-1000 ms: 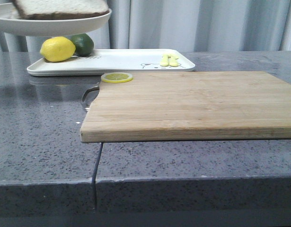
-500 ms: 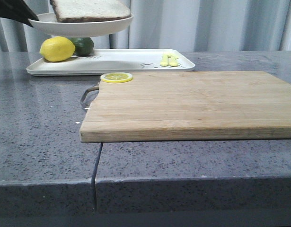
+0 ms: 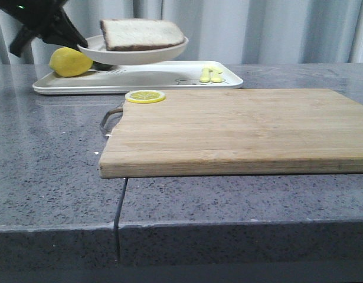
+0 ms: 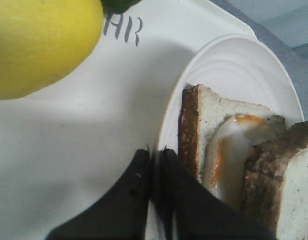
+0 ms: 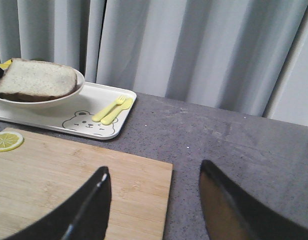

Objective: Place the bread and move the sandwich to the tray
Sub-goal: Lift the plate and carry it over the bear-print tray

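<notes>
I should lower the plate of sandwich with my left gripper onto the white tray (image 3: 146,75), between the lemon and the yellow fork; it's too early to let go, as the plate is still in the air.
The sandwich (image 3: 143,34), brown-crusted slices around a fried egg, lies on a round white plate (image 3: 140,57). Its top slice is thick pale bread; no separate bread slice shows. My left gripper (image 3: 82,45) is shut on the plate's left rim and holds it just above the white tray (image 3: 163,73). The left wrist view shows the gripper (image 4: 155,152) pinching the rim (image 4: 234,55), the sandwich (image 4: 234,145) beside it and the tray (image 4: 68,150) below. My right gripper (image 5: 154,167) is open and empty over the board's right edge, and sees the sandwich (image 5: 36,80) and the tray (image 5: 101,97).
A lemon (image 3: 70,62) and a lime (image 4: 118,4) sit on the tray's left end. A yellow fork and spoon (image 3: 211,75) lie at its right end. A wooden cutting board (image 3: 240,127) with a lemon slice (image 3: 145,96) lies in front of the tray.
The plate with the sandwich has moved right and down, close over the tray. My left gripper has come into the front view at the plate's left rim.
</notes>
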`<action>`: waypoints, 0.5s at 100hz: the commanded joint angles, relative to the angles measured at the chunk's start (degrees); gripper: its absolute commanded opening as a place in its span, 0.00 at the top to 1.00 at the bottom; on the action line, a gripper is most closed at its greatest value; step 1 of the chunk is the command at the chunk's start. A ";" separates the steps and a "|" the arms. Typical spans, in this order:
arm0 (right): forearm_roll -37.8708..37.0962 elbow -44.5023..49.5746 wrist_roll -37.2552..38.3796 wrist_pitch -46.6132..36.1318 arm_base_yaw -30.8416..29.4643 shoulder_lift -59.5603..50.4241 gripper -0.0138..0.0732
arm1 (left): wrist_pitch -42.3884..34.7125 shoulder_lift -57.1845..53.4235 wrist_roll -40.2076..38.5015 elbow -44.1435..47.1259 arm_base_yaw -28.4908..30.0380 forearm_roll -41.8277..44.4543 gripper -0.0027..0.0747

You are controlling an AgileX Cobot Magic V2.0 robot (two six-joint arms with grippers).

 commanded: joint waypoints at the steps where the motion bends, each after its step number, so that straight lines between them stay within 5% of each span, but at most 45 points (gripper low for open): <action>1: 0.55 -1.50 0.17 -4.44 -0.41 0.34 0.37 | -2.46 -1.86 -0.24 -4.09 -1.04 -4.91 0.99; 50: 0.73 -1.50 0.17 -4.44 -0.41 0.34 0.37 | -4.80 3.54 -0.76 -7.66 -1.11 -7.90 0.99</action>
